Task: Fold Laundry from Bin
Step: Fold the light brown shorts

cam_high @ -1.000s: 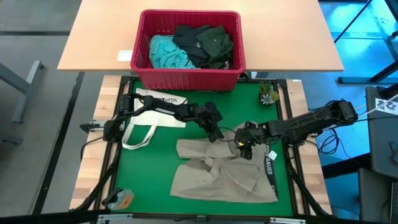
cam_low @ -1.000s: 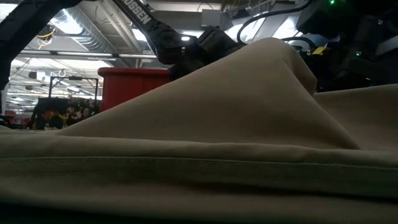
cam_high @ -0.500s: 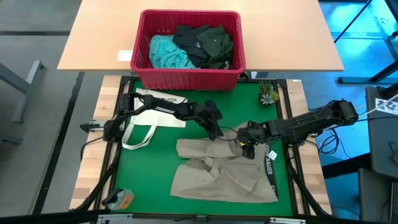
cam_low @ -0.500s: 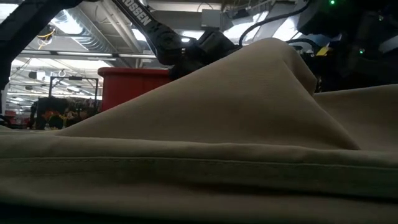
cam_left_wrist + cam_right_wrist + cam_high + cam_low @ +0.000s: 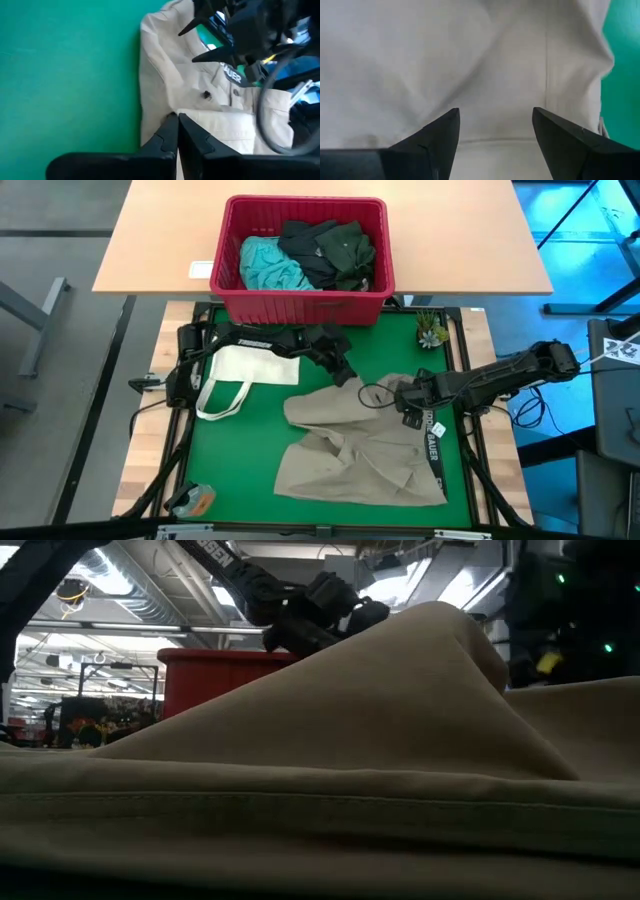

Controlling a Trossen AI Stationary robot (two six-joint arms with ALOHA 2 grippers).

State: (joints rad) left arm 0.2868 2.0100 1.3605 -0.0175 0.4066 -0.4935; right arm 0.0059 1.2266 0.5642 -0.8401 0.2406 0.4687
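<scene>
The robot's left gripper will release the khaki garment's far edge on the white tote bag's edge (image 5: 298, 358) nearest the potted plant.
The khaki-tan garment (image 5: 360, 450) lies crumpled on the green mat (image 5: 240, 450) and fills the low view (image 5: 320, 760). My left gripper (image 5: 341, 372) is shut at the garment's far edge, raised above the cloth in the low view (image 5: 330, 610). My right gripper (image 5: 408, 406) is open just over the garment's right part, its fingers (image 5: 435, 137) spread over the cloth (image 5: 490, 65). The red bin (image 5: 305, 300) at the far side holds the turquoise (image 5: 268, 265), dark grey (image 5: 305, 242) and dark green (image 5: 350, 250) garments. My left gripper pinches the khaki garment's far edge (image 5: 200, 120) between its two shut fingers; one layer or several, I cannot tell. The fingers slant down from the table's far left. The edge is drawn up toward the gripper and the rest of the garment lies on the mat. My right gripper: I cannot tell whether it touches the cloth.
A white tote bag (image 5: 250, 366) lies on the mat's far left, under my left arm. A small potted plant (image 5: 432, 330) stands at the far right corner. A black lettered strap (image 5: 433, 442) runs along the garment's right side. A small object (image 5: 190, 500) lies at the near left corner.
My left gripper has gone up and toward the table's far edge, and the garment's far edge has been drawn that way with it; the near part has stayed. My right gripper has shifted a little toward the table's right.
</scene>
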